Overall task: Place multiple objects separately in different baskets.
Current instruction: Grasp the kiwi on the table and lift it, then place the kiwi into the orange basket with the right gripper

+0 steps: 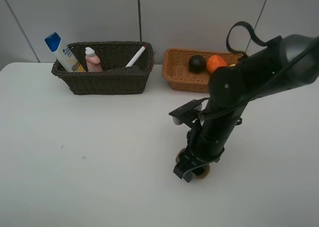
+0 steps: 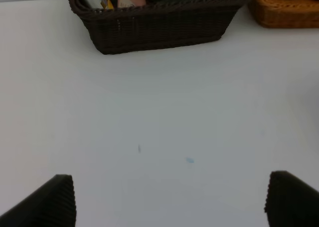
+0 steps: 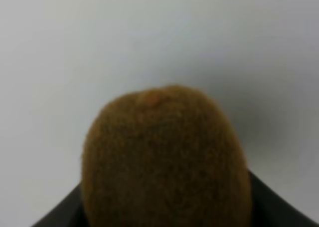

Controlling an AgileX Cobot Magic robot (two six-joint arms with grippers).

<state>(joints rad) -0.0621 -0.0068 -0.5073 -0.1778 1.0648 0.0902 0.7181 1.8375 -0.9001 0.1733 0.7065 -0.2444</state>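
The robot's right gripper will release the brown kiwi inside the orange-tan basket point(image 1: 201, 74), just in front of the mangosteen. The kiwi is now held low on the table.
My right gripper point(image 1: 191, 168) is above the table at the front right, shut on the brown kiwi point(image 1: 202, 173), which fills the right wrist view point(image 3: 164, 162). The dark brown basket point(image 1: 104, 82) at the back holds the white shampoo bottle point(image 1: 62, 51), the pink bottle point(image 1: 92, 60), the white marker point(image 1: 136, 56) and a dark grey eraser point(image 1: 123, 68). The orange-tan basket point(image 1: 177, 75) to its right holds the mangosteen point(image 1: 197, 63) and the orange point(image 1: 216, 63). The lemon is partly hidden. My left gripper point(image 2: 169, 202) is open and empty over bare table.
The white table point(image 1: 89, 147) ends at a grey panelled wall behind the baskets. My right arm point(image 1: 249, 82) reaches in from the right and covers the right end of the orange-tan basket. The dark basket's front wall point(image 2: 159, 30) shows in the left wrist view.
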